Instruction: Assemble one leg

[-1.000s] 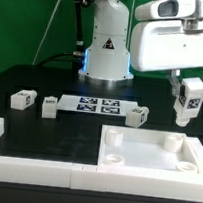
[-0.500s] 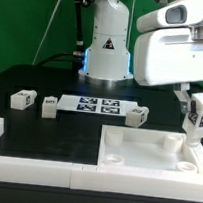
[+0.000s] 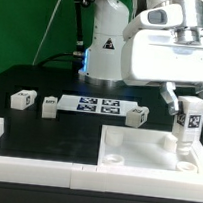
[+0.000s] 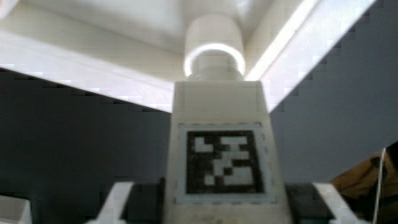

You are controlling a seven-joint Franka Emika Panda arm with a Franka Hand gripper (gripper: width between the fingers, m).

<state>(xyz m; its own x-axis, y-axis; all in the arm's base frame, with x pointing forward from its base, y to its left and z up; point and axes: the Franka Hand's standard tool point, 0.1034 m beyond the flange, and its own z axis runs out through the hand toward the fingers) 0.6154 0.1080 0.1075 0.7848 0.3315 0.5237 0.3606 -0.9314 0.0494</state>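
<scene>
Next, I release the white leg standing in the white panel's front corner hole [image 3: 187,166] [image 4: 214,60], straight below the leg.
My gripper [image 3: 188,110] is shut on a white leg [image 3: 188,126] with a black-and-white tag, held upright. Its lower end stands over the near right corner of the large white panel [image 3: 134,158], at or just above a raised corner hole. In the wrist view the leg [image 4: 221,130] fills the middle, tag facing the camera, with my fingers [image 4: 118,204] on either side; its far round end meets the panel's rim. Three more legs lie on the black table: one [image 3: 22,99] at the exterior view's left, one [image 3: 49,106] beside it, one [image 3: 137,116] by the panel.
The marker board [image 3: 99,104] lies flat behind the panel. A low white wall [image 3: 23,160] runs along the front and the exterior view's left edge of the table. The robot base [image 3: 104,50] stands at the back.
My gripper has come down with the leg and shifted toward the exterior camera, bringing the leg's lower end to the panel's near right corner.
</scene>
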